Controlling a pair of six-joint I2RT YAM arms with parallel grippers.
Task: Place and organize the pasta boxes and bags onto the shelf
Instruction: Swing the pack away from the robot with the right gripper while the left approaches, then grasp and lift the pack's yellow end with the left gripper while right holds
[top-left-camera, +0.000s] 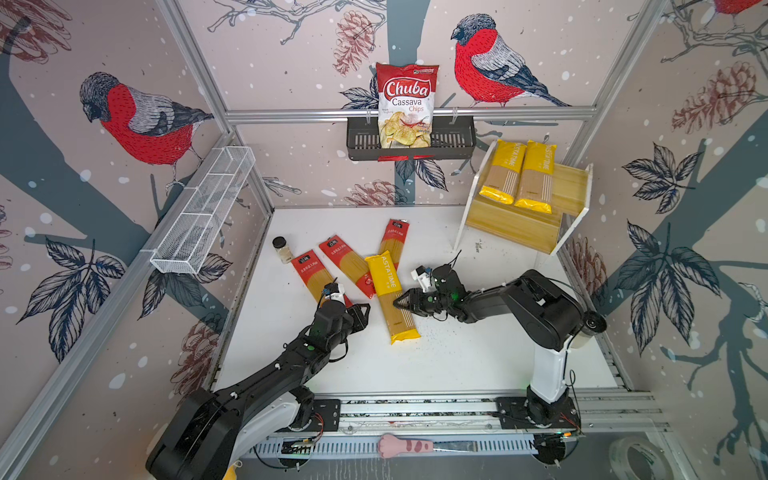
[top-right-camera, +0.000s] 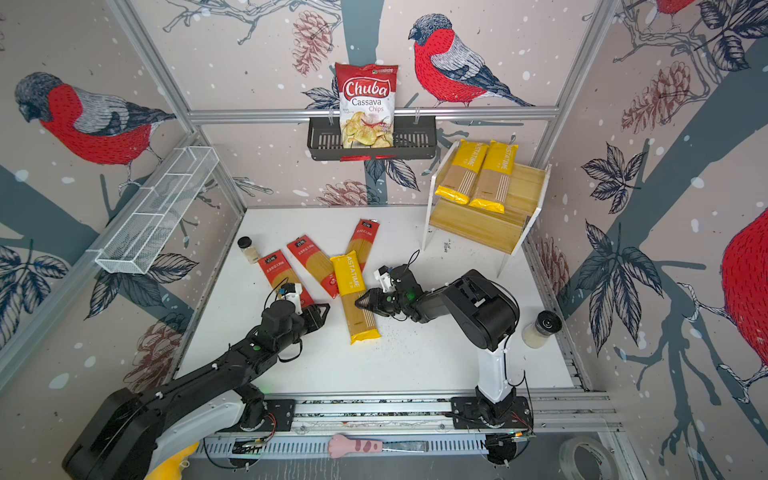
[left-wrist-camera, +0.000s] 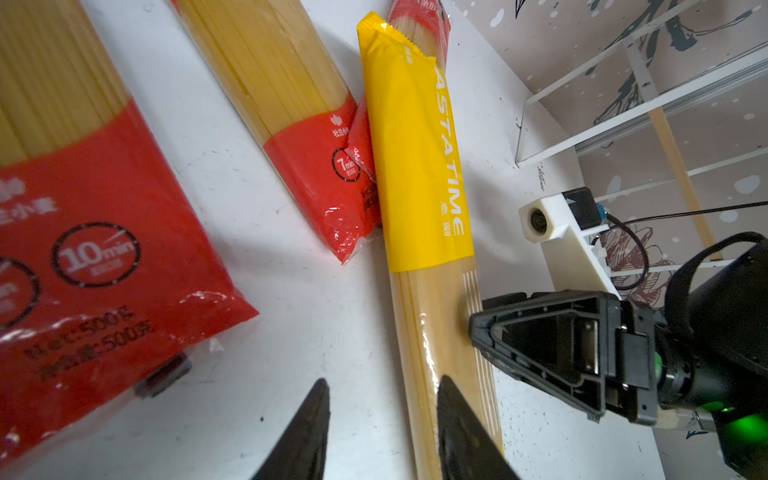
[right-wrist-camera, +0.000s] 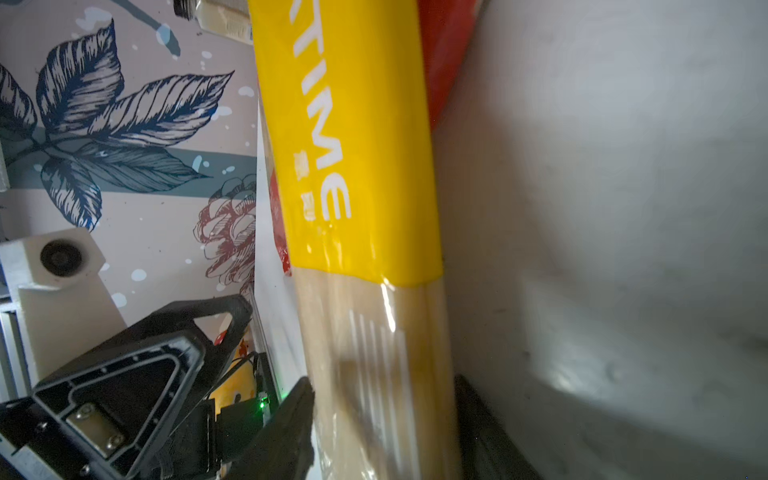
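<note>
My right gripper is at the middle of the yellow packet, so I need to hold its printed half with my left gripper while my right gripper takes the packet's near end (top-left-camera: 403, 331).
A yellow pasta packet (top-left-camera: 392, 299) (top-right-camera: 357, 299) lies on the white table, its far end across a red-ended packet (top-left-camera: 395, 235). My right gripper (top-left-camera: 398, 305) (right-wrist-camera: 382, 379) reaches in from the right at the clear window, open, with the yellow packet (right-wrist-camera: 353, 145) between its jaws. Just left of it, my left gripper (top-left-camera: 363, 316) (left-wrist-camera: 383, 379) is open over bare table, one finger (left-wrist-camera: 457, 415) overlapping the packet's edge (left-wrist-camera: 419, 166). Two more red-ended packets (top-left-camera: 309, 274) (top-left-camera: 347, 264) lie to the left. Two yellow packets (top-left-camera: 500, 172) (top-left-camera: 536, 176) rest on the shelf (top-left-camera: 511, 226) at the back right.
A small spice jar (top-left-camera: 282, 249) stands beside the red packets, and another jar (top-right-camera: 542, 328) stands by the right arm. A black basket (top-left-camera: 453, 141) with a chips bag (top-left-camera: 405, 104) hangs on the back wall. A white wire basket (top-left-camera: 203, 212) hangs on the left wall.
</note>
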